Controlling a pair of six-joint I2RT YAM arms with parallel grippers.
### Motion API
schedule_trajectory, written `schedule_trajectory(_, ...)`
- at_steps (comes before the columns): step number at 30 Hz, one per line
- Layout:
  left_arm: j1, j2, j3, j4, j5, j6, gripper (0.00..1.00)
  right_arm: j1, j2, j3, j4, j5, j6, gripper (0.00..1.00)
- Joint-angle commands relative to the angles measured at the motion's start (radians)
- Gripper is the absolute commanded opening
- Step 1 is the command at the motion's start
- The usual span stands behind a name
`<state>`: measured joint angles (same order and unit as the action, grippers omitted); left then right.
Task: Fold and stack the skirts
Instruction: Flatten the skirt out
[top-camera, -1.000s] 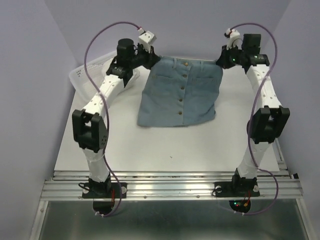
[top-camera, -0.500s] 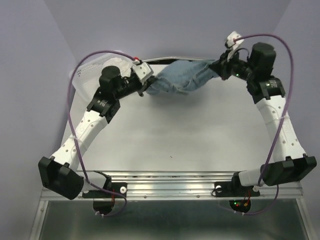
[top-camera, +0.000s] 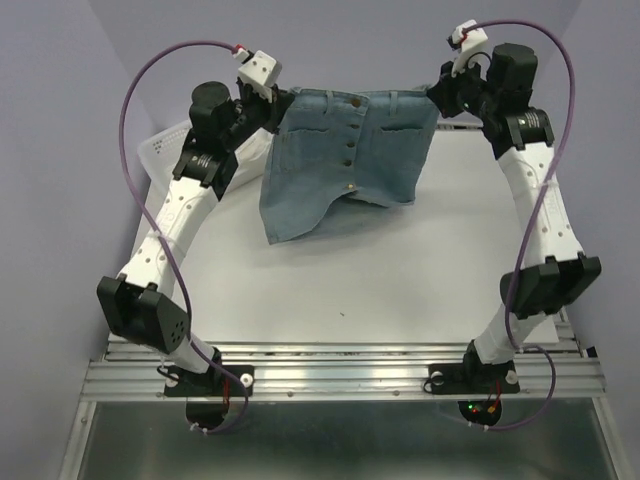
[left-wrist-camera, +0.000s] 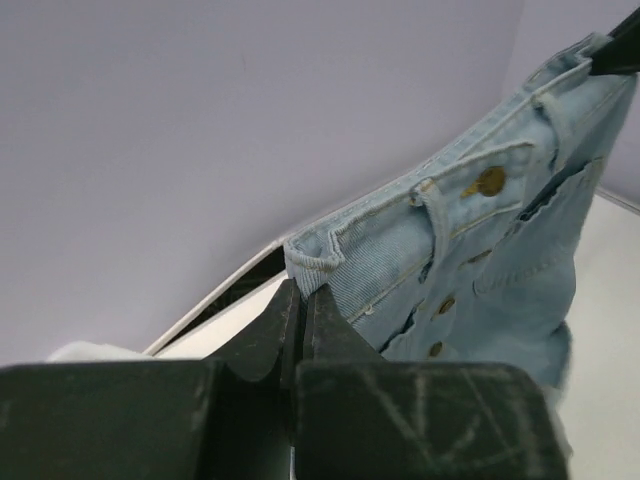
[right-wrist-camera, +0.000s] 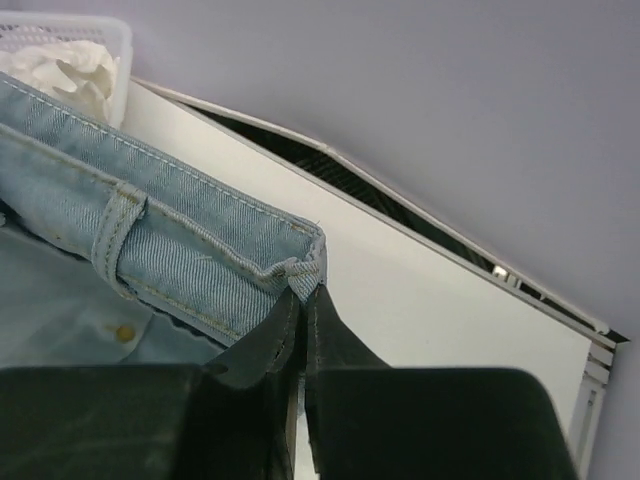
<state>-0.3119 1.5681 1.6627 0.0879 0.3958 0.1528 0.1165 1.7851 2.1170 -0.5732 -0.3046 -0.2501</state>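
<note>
Next, my left gripper lets go of the denim skirt, which hangs at the table's back now, laid flat on the bare middle of the white table (top-camera: 355, 243).
A light blue denim skirt (top-camera: 345, 160) with a row of brass buttons hangs spread out between my two grippers at the back of the table. My left gripper (top-camera: 278, 98) is shut on the waistband's left corner, as the left wrist view (left-wrist-camera: 303, 290) shows. My right gripper (top-camera: 437, 95) is shut on the right corner, as the right wrist view (right-wrist-camera: 303, 292) shows. The waistband is taut. The hem hangs unevenly, lower on the left. White cloth (right-wrist-camera: 60, 65), possibly the white skirt, lies in the mesh basket.
A white mesh basket (top-camera: 165, 150) stands at the back left, behind my left arm. The white table (top-camera: 340, 280) ends in a metal rail at the near side. Purple walls close in the back and sides.
Half a second ago the skirt hung bunched between the grippers. Both grippers have since moved apart and up, and it now hangs stretched out with its button front showing.
</note>
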Motion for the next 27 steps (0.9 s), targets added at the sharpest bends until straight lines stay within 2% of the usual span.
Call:
schedule_trajectory(1, 0.02, -0.176, -0.105, 0.145, -0.083, 0.02, 0.0, -0.028, -0.205, -0.115, 0.162, 0.156, -0.061, 0.01)
schedule_trajectory(4, 0.02, -0.238, -0.171, 0.134, -0.04, 0.037, 0.0, -0.028, -0.301, -0.188, 0.161, 0.125, -0.081, 0.01)
schedule_trajectory(11, 0.019, -0.506, -0.458, 0.138, 0.05, 0.018, 0.0, -0.028, -0.528, -0.42, 0.108, 0.072, -0.095, 0.01)
schedule_trajectory(17, -0.007, -0.666, -0.561, 0.079, 0.087, -0.047, 0.0, -0.028, -0.647, -0.491, 0.013, 0.044, -0.035, 0.01)
schedule_trajectory(22, -0.012, -0.643, -0.578, 0.015, 0.087, -0.108, 0.0, -0.028, -0.658, -0.551, 0.013, 0.056, -0.005, 0.01)
schedule_trajectory(27, -0.012, -0.459, -0.575, 0.045, 0.038, -0.13, 0.0, -0.028, -0.531, -0.635, 0.081, 0.088, 0.032, 0.01)
